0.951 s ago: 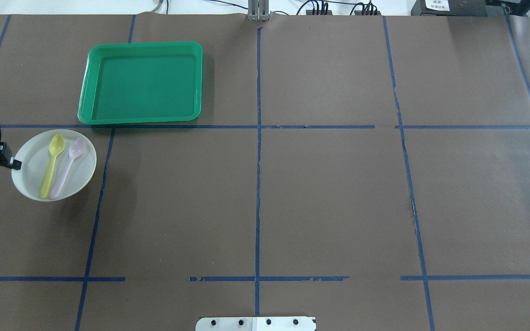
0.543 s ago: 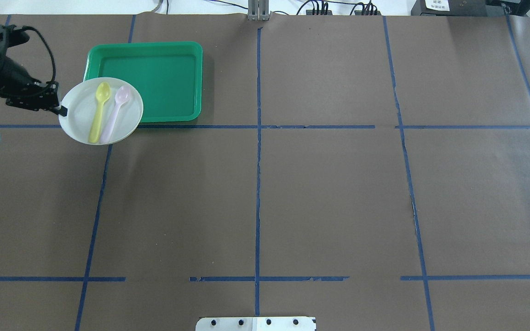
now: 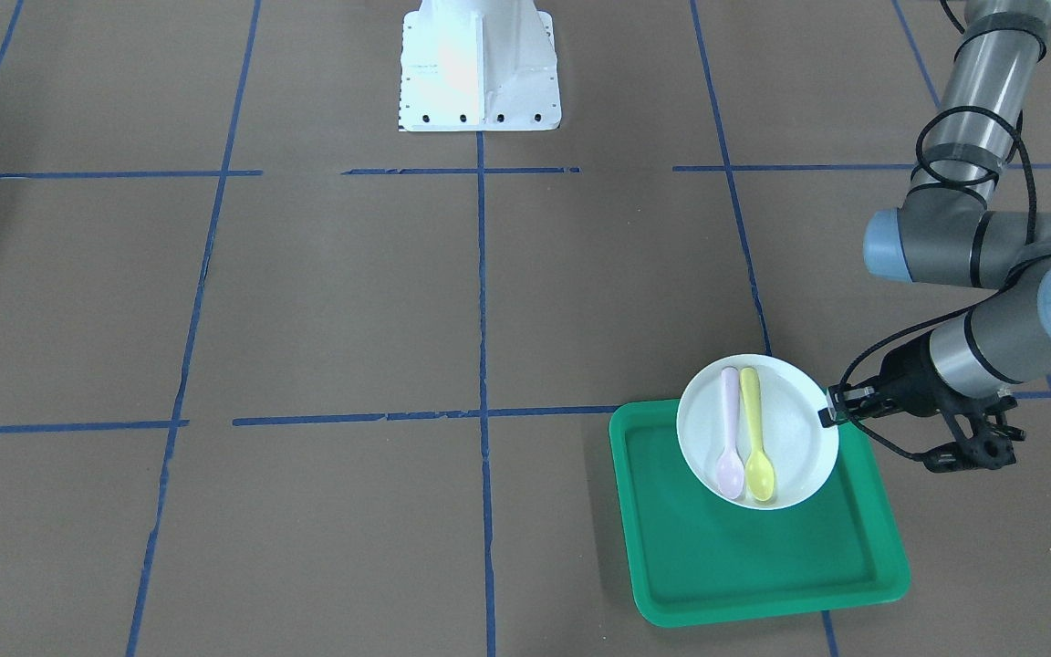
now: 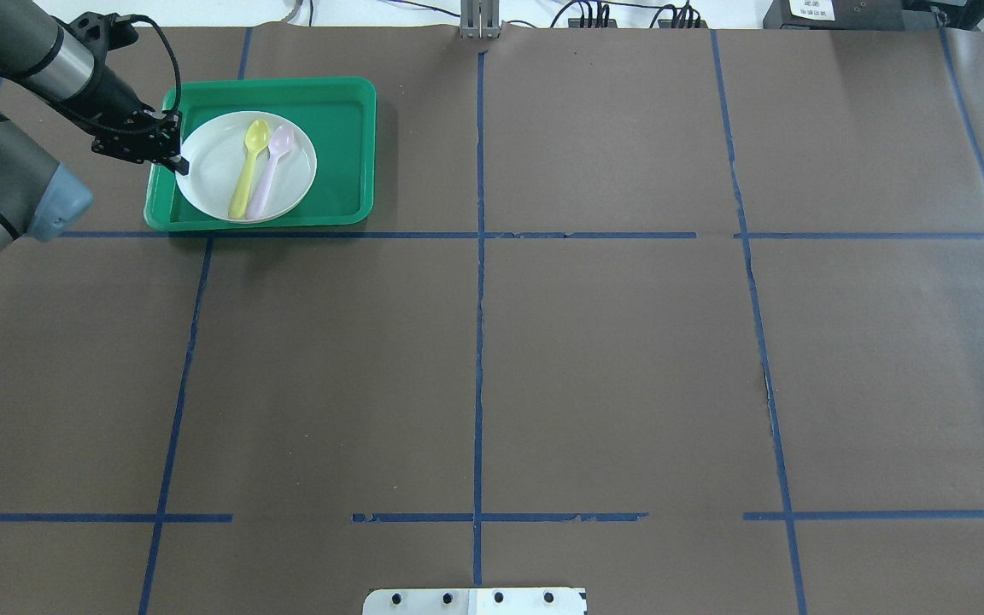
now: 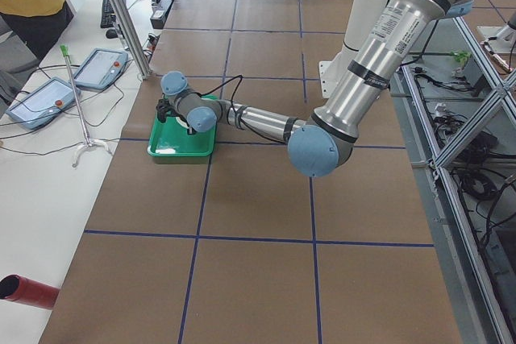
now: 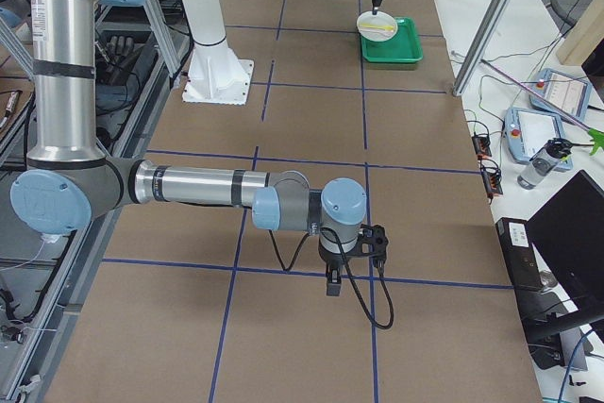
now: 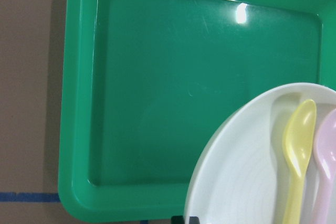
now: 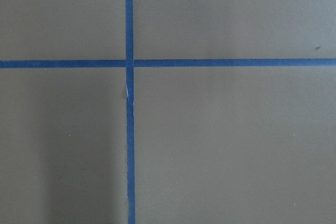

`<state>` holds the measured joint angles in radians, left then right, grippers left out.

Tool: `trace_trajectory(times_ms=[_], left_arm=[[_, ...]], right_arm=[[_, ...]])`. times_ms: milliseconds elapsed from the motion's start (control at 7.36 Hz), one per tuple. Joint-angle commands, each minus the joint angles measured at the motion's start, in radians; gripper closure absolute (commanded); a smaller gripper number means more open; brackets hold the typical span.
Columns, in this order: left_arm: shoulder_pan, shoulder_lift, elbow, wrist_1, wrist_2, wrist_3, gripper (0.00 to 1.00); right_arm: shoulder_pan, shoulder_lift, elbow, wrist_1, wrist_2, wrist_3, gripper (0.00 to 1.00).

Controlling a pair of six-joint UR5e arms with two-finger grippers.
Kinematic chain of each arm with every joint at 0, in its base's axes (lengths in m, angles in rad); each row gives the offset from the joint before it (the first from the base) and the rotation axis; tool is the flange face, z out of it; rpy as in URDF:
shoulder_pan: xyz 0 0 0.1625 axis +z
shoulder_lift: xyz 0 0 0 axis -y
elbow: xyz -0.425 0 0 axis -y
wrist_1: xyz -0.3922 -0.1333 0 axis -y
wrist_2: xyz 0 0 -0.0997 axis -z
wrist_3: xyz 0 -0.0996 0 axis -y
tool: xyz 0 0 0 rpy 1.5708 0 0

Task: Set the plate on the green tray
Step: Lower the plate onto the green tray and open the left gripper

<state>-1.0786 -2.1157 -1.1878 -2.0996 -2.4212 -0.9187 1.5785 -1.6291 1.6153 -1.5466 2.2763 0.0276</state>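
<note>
My left gripper is going to let go of the white plate on the middle of the green tray's bottom [image 3: 748,498] [image 7: 209,95]. The plate is now held a little above the tray.
The white plate [image 4: 206,162] carries a yellow spoon [image 4: 246,171] and a pink spoon [image 4: 270,166]. My left gripper [image 4: 178,162] is shut on the plate's left rim and holds it a little above the green tray [image 4: 338,154], roughly centred from side to side. The front-facing view shows the plate [image 3: 790,429], the tray [image 3: 744,557] and the gripper [image 3: 827,408]. The left wrist view shows the plate [image 7: 247,171] above the tray's floor [image 7: 173,77]. My right gripper [image 6: 332,285] points down at the table far from the tray; I cannot tell whether it is open or shut.
Brown paper with blue tape lines [image 4: 479,342] covers the table. The robot's white base [image 3: 478,68] stands at the table's near edge. The tray lies at the far left, close to the table's far edge.
My left gripper has carried the plate with both spoons from the table's left side away from the robot and to the right, from the tray's corner to over the tray.
</note>
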Motion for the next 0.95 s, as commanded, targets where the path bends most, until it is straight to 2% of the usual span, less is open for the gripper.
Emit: trace_trajectory(times_ms=[0, 272, 543, 815], left_arm=[[0.005, -0.045, 0.101, -0.066, -0.001, -0.095, 1.00], [0.003, -0.078, 0.167, -0.105, -0.006, -0.150, 1.00], [0.006, -0.115, 0.293, -0.239, 0.005, -0.160, 1.00], [0.014, -0.121, 0.307, -0.255, 0.030, -0.175, 1.00]], right_arm=[[0.000, 0.000, 0.000, 0.000, 0.000, 0.000, 0.00], [0.000, 0.000, 0.000, 0.000, -0.001, 0.000, 0.00], [0.000, 0.000, 0.000, -0.001, 0.000, 0.000, 0.00], [0.000, -0.002, 0.000, 0.000, 0.000, 0.000, 0.00]])
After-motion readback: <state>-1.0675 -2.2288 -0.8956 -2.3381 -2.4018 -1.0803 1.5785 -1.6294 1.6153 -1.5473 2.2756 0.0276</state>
